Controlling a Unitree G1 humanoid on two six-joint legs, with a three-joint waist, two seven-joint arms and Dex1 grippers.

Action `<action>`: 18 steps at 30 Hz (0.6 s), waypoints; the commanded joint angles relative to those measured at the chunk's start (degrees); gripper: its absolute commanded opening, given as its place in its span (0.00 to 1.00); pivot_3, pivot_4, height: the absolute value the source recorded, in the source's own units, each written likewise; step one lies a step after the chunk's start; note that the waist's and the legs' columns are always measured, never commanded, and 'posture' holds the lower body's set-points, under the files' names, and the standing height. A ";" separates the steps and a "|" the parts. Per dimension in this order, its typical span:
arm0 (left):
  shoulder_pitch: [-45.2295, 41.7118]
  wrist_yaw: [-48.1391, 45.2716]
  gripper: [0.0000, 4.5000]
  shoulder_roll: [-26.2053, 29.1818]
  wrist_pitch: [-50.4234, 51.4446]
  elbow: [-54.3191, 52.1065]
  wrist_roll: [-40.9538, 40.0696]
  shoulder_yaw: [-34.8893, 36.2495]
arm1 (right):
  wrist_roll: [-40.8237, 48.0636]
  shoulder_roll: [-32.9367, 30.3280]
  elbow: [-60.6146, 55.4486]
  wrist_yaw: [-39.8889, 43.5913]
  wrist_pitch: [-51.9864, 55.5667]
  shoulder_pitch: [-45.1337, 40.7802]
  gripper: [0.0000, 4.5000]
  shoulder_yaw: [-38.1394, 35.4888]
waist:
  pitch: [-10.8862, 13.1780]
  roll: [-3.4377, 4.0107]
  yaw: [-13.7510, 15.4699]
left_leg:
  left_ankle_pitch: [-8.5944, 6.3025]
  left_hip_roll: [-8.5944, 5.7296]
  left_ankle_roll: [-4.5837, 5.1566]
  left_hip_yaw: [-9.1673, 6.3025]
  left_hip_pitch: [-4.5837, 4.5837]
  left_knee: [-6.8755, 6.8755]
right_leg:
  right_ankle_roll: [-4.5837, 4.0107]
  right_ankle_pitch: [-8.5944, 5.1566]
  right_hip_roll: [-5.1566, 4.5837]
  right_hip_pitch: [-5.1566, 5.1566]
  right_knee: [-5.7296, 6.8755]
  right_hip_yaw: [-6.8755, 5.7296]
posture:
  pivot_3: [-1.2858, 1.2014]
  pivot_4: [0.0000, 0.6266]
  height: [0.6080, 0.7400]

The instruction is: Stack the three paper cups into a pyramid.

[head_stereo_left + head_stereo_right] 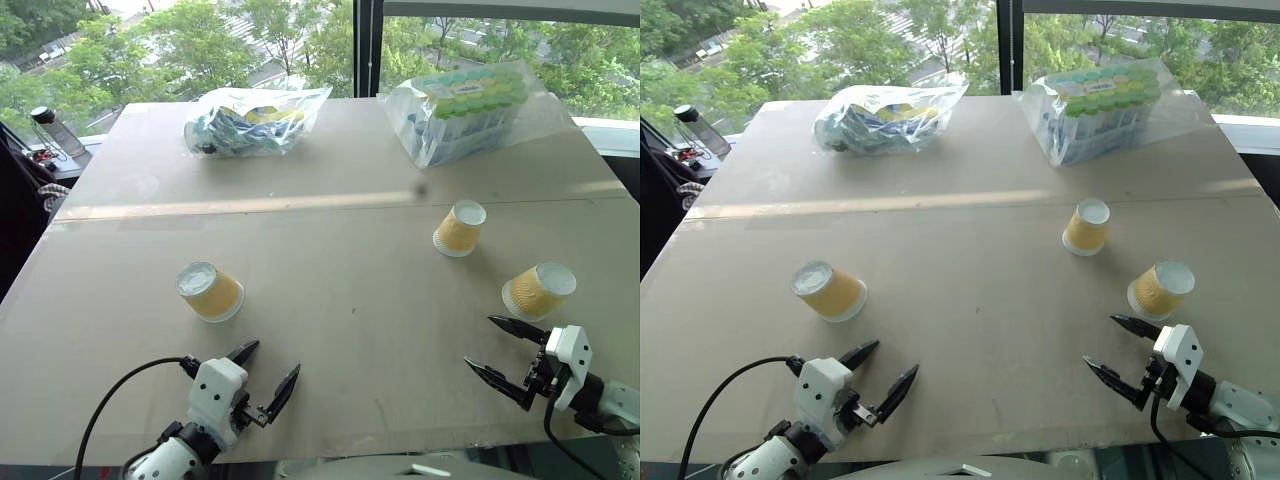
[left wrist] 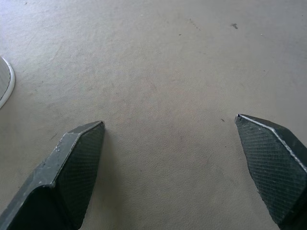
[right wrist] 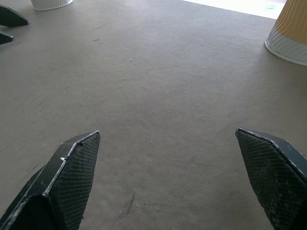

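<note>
Next, the right gripper closes around the cup's sides [image 1: 542,290], just below the top of its nearest paper cup.
Three yellow-orange paper cups stand upside down on the tan table [image 1: 330,300], well apart from one another. One cup [image 1: 210,291] is at the left, one [image 1: 459,229] right of the middle, and one [image 1: 538,290] near the right edge. My left gripper [image 1: 272,362] hovers open near the front edge, just in front and to the right of the left cup, whose rim [image 2: 5,81] appears in the left wrist view. Open too, my right gripper [image 1: 482,343] sits in front and to the left of the right cup [image 3: 290,33]. Nothing is between either pair of fingers.
Two clear plastic bags of packaged goods lie at the back of the table, one [image 1: 255,120] at back left and one [image 1: 475,110] at back right. A bottle [image 1: 55,128] stands beyond the table's left edge. Windows run behind the table.
</note>
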 commanded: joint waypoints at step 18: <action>3.92 -0.88 0.99 0.37 -1.32 0.57 -0.22 -0.46 | -0.34 -1.39 -1.36 1.91 0.27 0.32 1.00 -0.01 | 0.02 -0.01 -0.02 | -0.01 0.00 0.01 0.04 -0.01 -0.04 | 0.03 -0.02 -0.01 -0.01 -0.04 0.02 | 0.52 0.24 1.00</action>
